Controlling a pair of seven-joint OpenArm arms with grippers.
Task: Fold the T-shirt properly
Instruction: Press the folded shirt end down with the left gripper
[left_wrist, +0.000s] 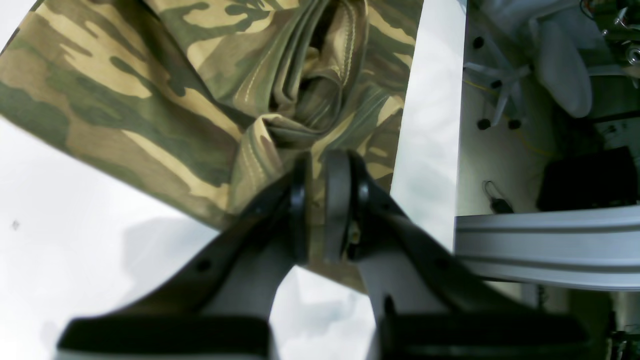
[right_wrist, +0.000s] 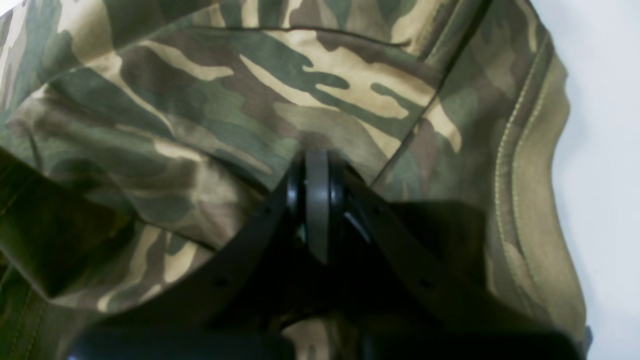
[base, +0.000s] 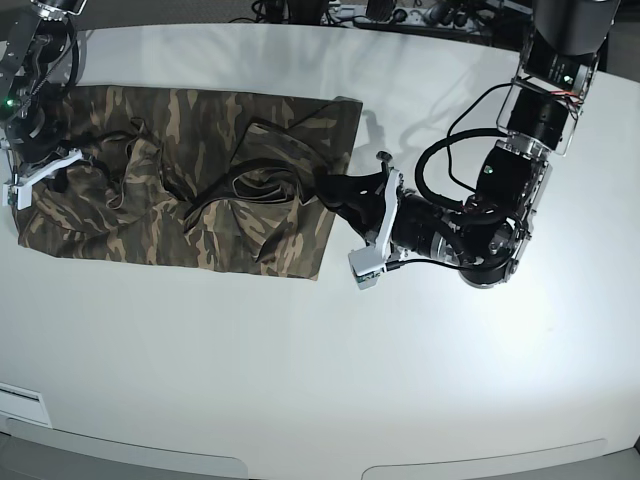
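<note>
The bunched fold of the T-shirt rises beyond the left gripper's fingers, so the robot's left gripper will open, reach farther in and pinch the fold's near edge (left_wrist: 268, 127).
The camouflage T-shirt (base: 200, 130) lies rumpled on the white table (base: 300, 350), bunched into folds through its middle. My left gripper (base: 328, 186) is at the shirt's right edge. In the left wrist view the left gripper (left_wrist: 315, 200) is closed on a fold of the T-shirt (left_wrist: 125, 100), with cloth pinched between the pads. My right gripper (base: 70, 160) is at the shirt's left end. In the right wrist view the right gripper (right_wrist: 317, 165) has its fingers pressed together, and the T-shirt (right_wrist: 200, 100) puckers at the tips.
In the left wrist view the table edge (left_wrist: 452, 150) runs close to the right of the gripper, with the floor and a chair base (left_wrist: 500, 85) beyond. Cables and gear (base: 400, 15) sit behind the far edge. Bare table surface stretches in front of the shirt.
</note>
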